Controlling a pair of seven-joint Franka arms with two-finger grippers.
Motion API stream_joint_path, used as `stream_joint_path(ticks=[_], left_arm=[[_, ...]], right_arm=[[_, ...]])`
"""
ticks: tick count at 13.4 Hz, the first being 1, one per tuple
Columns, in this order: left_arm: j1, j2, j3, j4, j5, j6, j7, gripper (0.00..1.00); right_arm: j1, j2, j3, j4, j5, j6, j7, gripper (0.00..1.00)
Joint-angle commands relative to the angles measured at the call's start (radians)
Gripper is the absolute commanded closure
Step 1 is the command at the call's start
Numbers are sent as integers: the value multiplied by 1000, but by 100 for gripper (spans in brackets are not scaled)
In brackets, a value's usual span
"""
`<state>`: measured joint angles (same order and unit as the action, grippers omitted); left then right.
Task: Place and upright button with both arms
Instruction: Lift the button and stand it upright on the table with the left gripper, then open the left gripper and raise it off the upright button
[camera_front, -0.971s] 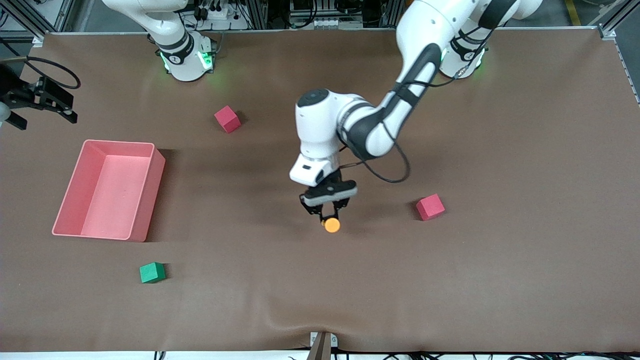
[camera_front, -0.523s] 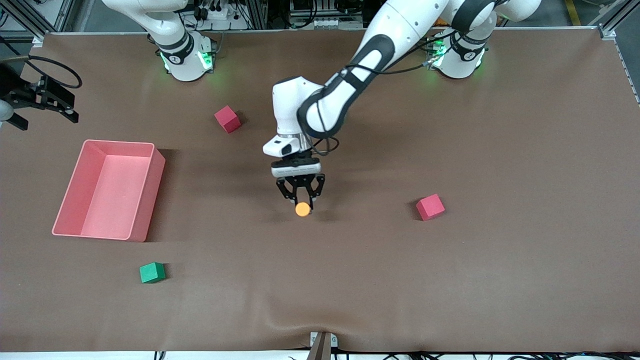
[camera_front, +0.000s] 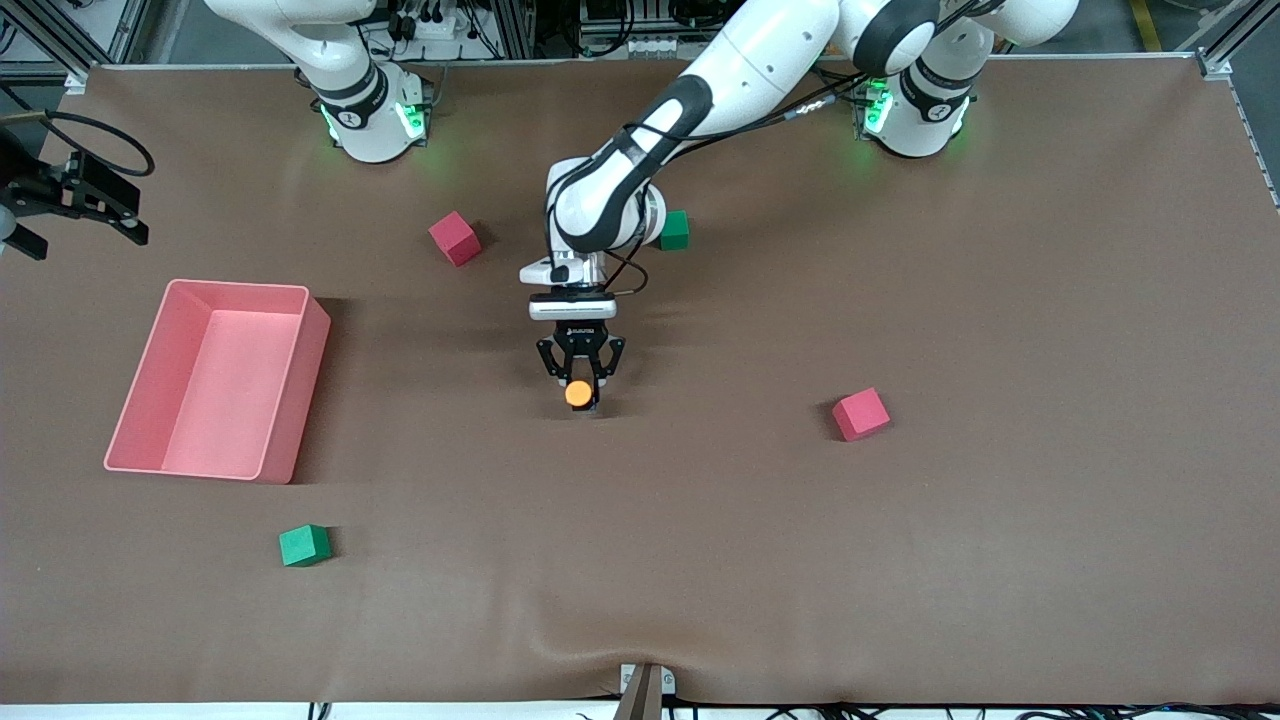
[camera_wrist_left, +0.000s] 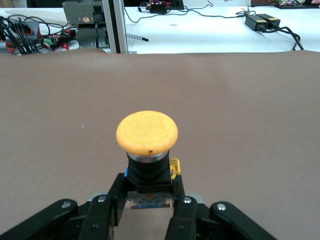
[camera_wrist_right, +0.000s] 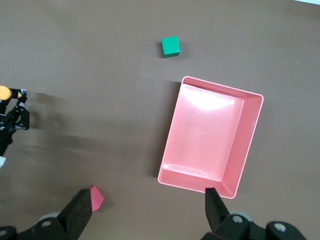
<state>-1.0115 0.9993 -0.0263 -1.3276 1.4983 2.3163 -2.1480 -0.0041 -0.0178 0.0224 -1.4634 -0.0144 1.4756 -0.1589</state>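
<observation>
The robot's left gripper will release the button upright on the mat, midway (camera_front: 588, 397) between the pink bin and the farther red cube.
The button (camera_front: 578, 394), with a round orange cap on a black body, is gripped by its body in my left gripper (camera_front: 580, 383), low over the middle of the table. In the left wrist view the cap (camera_wrist_left: 147, 131) points away from the gripper (camera_wrist_left: 148, 200), whose fingers (camera_wrist_left: 116, 197) press both sides of the black body. My right gripper (camera_front: 85, 238) hangs open and empty high over the right arm's end of the table, above the pink bin; its fingers (camera_wrist_right: 80, 212) stand wide apart. The right wrist view also shows the button (camera_wrist_right: 4, 92).
A pink bin (camera_front: 300, 400) stands toward the right arm's end. Two red cubes (camera_front: 455, 238) (camera_front: 860, 414) and two green cubes (camera_front: 304, 545) (camera_front: 674, 230) lie on the brown mat. The right wrist view shows the bin (camera_wrist_right: 250, 145), a green cube (camera_wrist_right: 170, 46) and a red cube (camera_wrist_right: 96, 197).
My left gripper has carried the button toward the right arm's end and away from the front camera. The left arm swung aside and uncovered a green cube. The right gripper barely moved.
</observation>
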Motion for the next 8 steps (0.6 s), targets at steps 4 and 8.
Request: stream_joint_path(ticks=[4,8], left_arm=[[-48,53,22,16,37,-26,-79,100],[-52,59,17,16,31,-38,-115,100]], right_arm=[[-11,-24,5,-8,22,-9,-22,0],[-13,-21,2,-8,39,-9,-19,0]])
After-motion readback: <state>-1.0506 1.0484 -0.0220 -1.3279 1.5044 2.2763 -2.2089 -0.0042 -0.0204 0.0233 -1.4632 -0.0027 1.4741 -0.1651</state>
